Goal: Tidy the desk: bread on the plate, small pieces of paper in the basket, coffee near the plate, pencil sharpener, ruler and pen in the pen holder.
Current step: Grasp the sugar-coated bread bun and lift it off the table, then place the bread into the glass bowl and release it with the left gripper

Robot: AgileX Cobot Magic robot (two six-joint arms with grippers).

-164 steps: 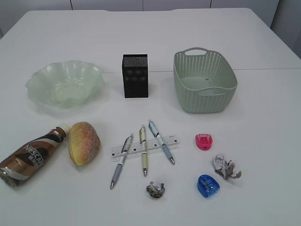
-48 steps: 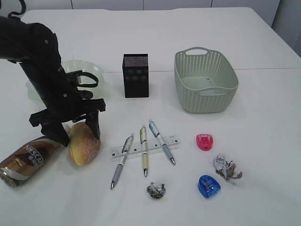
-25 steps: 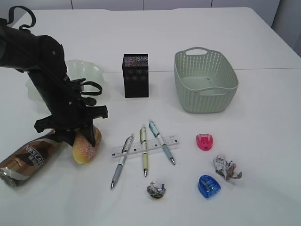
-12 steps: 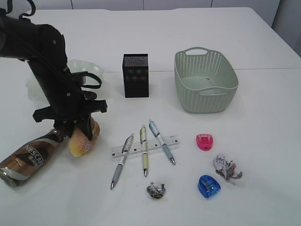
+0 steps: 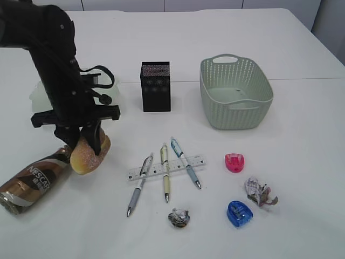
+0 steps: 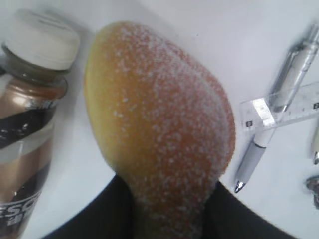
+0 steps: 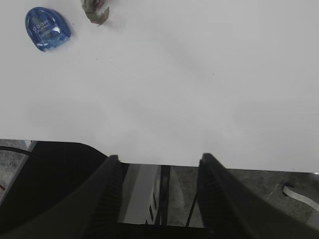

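My left gripper has the bread roll. I need to use it to put the roll down on the green glass plate's side (image 5: 87,94) facing the pen holder.
My left gripper (image 5: 81,141) is shut on the sugared bread roll (image 5: 86,155), which hangs from it just above the table; the roll fills the left wrist view (image 6: 159,134). The green glass plate (image 5: 38,93) is mostly hidden behind the left arm. The coffee bottle (image 5: 33,180) lies on its side at the front left. Three pens (image 5: 165,171) lie across the clear ruler (image 5: 200,160). A pink sharpener (image 5: 234,162) and a blue sharpener (image 5: 239,213) sit at the right. Crumpled paper pieces lie at the front (image 5: 178,217) and right (image 5: 259,192). The black pen holder (image 5: 155,86) stands mid-table. My right gripper (image 7: 158,172) is open and empty over the table's front edge.
The green perforated basket (image 5: 235,93) stands at the back right, empty. In the right wrist view the blue sharpener (image 7: 47,28) and a paper scrap (image 7: 95,10) lie at the top left, with the table edge (image 7: 159,162) and floor below.
My left arm came in, closed on the bread roll and lifted it off the table, tilting it upright and shifting it slightly left and back. Everything else stayed put.
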